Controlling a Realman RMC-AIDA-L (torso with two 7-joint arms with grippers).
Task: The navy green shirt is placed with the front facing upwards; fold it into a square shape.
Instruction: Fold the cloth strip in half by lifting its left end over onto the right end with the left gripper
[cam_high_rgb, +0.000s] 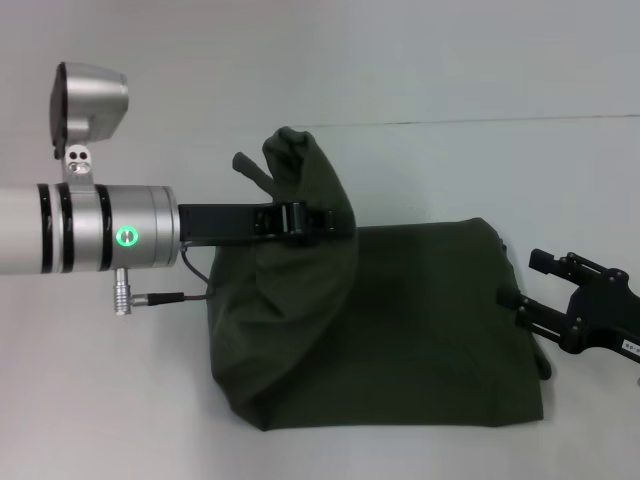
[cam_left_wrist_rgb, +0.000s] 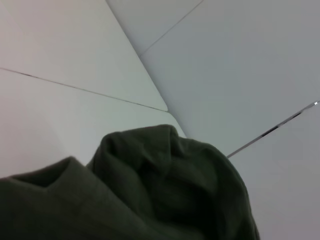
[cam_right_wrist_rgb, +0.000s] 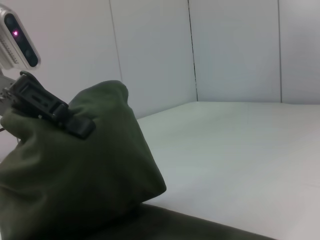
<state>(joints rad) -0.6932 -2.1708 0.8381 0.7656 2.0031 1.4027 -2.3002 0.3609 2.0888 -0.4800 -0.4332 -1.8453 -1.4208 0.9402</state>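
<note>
The raised fold on the shirt's far corner (cam_high_rgb: 468, 217) will be let go by my left gripper toward my right gripper. The fold is held above the bundle.
The navy green shirt (cam_high_rgb: 400, 330) lies on the white table as a folded, roughly rectangular dark olive bundle; only plain green cloth shows, no print. My left gripper (cam_high_rgb: 305, 222) is shut on a fold of the shirt and holds it raised above the bundle's left half, so the cloth drapes down from it. The raised cloth fills the lower left wrist view (cam_left_wrist_rgb: 165, 190). The right wrist view shows that bunched cloth (cam_right_wrist_rgb: 85, 180) with the left gripper (cam_right_wrist_rgb: 75, 122) clamped on it. My right gripper (cam_high_rgb: 528, 288) is open at the shirt's right edge, low by the table.
The white table (cam_high_rgb: 420, 90) spreads around the shirt, with a thin seam line across its far part. A cable and plug (cam_high_rgb: 150, 297) hang under my left wrist. White walls stand behind the table in the right wrist view (cam_right_wrist_rgb: 235, 50).
</note>
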